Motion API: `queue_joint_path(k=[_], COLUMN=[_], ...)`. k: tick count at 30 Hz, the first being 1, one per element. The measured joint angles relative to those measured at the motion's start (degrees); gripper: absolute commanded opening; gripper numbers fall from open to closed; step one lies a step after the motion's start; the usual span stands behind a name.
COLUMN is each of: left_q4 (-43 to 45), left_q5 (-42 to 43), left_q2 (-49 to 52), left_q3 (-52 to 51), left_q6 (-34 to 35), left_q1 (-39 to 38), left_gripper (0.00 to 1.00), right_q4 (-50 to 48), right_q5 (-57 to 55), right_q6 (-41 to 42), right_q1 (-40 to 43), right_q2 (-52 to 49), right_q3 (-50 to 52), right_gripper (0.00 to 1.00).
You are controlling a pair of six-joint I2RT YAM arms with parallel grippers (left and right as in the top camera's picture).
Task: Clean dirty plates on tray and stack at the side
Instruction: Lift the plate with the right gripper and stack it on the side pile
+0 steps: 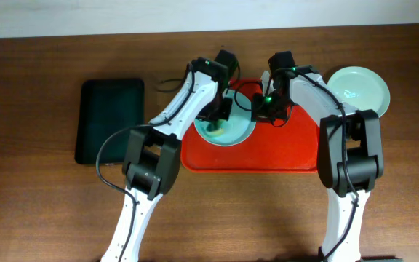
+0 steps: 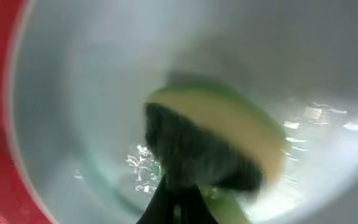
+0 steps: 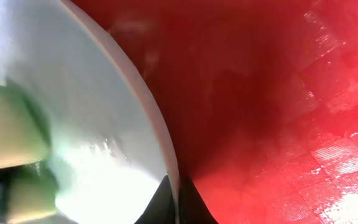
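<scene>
The robot's left gripper needs to release the scouring sponge around the middle of the smaller black tray (image 1: pixel 112 117).
A pale mint plate (image 1: pixel 231 132) lies on the left part of the orange-red tray (image 1: pixel 282 149). My left gripper (image 1: pixel 217 120) is over it, shut on a yellow-and-green scouring sponge (image 2: pixel 222 140) pressed onto the wet plate surface (image 2: pixel 79 93). My right gripper (image 1: pixel 260 109) is shut on the plate's right rim (image 3: pixel 160 137), one finger on each side of the edge (image 3: pixel 176 202). The sponge also shows at the left in the right wrist view (image 3: pixel 11 130). A second pale mint plate (image 1: pixel 360 89) sits on the wood table right of the tray. A third plate is not visible.
A smaller black tray (image 1: pixel 110 120) lies on the table left of the arms. The right half of the orange-red tray (image 3: pixel 278 93) is bare. The wood table (image 1: pixel 35 211) runs around both trays.
</scene>
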State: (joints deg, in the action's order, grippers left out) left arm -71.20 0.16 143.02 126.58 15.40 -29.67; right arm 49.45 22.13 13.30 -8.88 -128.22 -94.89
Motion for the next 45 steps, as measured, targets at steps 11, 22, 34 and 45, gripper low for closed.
queue_joint_path(k=[11, 22, 34, 45], left_q4=[-4.3, -7.7, 3.1, -4.5], left_q5=[-25.2, -13.9, -13.0, -11.0], left_q2=[-2.1, -8.2, -8.3, -13.0], left_q3=[3.4, 3.5, -13.4, -2.3], left_q6=[14.6, 15.8, 15.9, 15.7], left_q1=[2.3, 27.6, 31.4, 31.7], left_gripper=[0.00, 0.00, 0.20, 0.99], right_q4=[2.1, 11.0, 11.2, 10.5], right_q5=[0.0, -51.7, -98.2, -94.9], right_q6=[-0.3, -2.2, -13.1, -20.9], right_q1=[-0.4, -16.7, -30.6, -30.8], right_q2=[-0.1, 14.9, 15.1, 15.1], right_q3=[-0.7, -12.2, -12.2, -12.2], right_gripper=[0.04, 0.04, 0.04, 0.04])
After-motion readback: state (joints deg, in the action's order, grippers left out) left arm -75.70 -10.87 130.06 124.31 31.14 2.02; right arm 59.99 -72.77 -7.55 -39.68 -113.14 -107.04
